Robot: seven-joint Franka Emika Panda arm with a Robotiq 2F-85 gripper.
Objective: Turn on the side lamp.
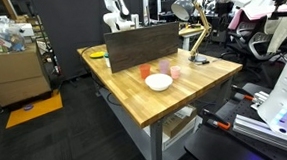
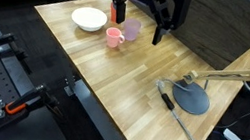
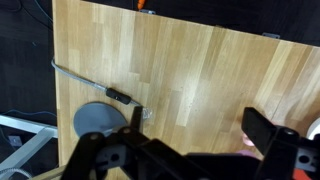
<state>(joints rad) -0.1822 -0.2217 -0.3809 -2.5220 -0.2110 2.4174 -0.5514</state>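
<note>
My gripper next needs to close and then go, with its fingers shut, to the inline switch [image 1: 204, 61] [image 3: 119, 96] on the cord of the side lamp, beside the lamp's dark base.
The side lamp stands at a corner of the wooden table. In an exterior view its silver-grey dome head [image 1: 183, 7], light-wood arm [image 1: 193, 33] and dark base [image 1: 198, 59] show. In both other views I see the round base [image 2: 193, 97] [image 3: 95, 121] and a light grey cord with a dark inline switch [image 2: 166, 100] [image 3: 120, 98] beside it. The head does not look lit. My gripper [image 2: 141, 22] [image 3: 185, 150] is open and empty, hanging above the table between the cups and the lamp base.
A white bowl [image 2: 89, 18], a pink cup [image 2: 115, 38] and a purple cup [image 2: 131, 29] sit on the table [image 2: 114, 73] under the gripper. A dark upright panel [image 1: 141, 38] stands along the table's back edge. Clutter and equipment surround the table.
</note>
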